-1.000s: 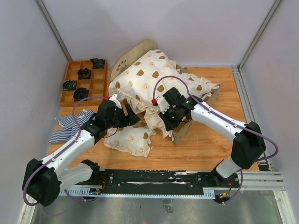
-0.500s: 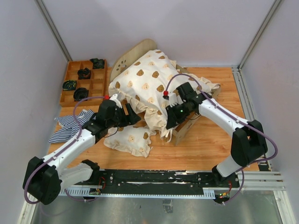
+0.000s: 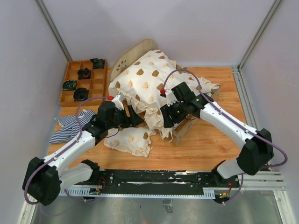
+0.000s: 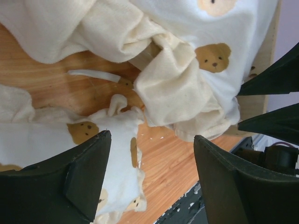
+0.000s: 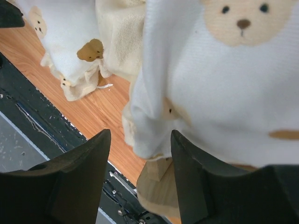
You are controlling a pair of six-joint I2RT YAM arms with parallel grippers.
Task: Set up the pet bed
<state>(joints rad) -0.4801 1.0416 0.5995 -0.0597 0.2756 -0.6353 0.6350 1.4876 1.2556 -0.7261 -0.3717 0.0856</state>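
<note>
I will next move my left gripper to the cream bear-print quilt and close it on the quilt's front edge (image 3: 165, 132) (image 4: 226, 122), beside my right gripper at the footboard corner.
The pet bed's arched plywood headboard (image 3: 134, 52) rises at the back, and its footboard corner (image 3: 183, 131) pokes out at the front. A cream bear-print quilt (image 3: 147, 79) lies heaped over the frame. My right gripper (image 3: 167, 118) is open at the quilt's front edge. In the right wrist view the quilt's edge (image 5: 154, 116) hangs between its fingers (image 5: 140, 132), above a wooden post (image 5: 161, 179). My left gripper (image 3: 135, 116) is open and empty. It hovers over a bear-print pillow (image 4: 56, 144) and the quilt's ruffle (image 4: 182, 93).
A brown compartment tray (image 3: 99, 87) holding dark items stands at the back left. A blue-and-white striped cloth (image 3: 70, 125) lies crumpled on the table left of my left arm. The bear-print pillow (image 3: 128, 140) rests near the front edge. Grey walls close in both sides.
My right gripper has opened and let go of the quilt's front edge, and its elbow has swung out to the right. My left gripper has edged slightly right.
</note>
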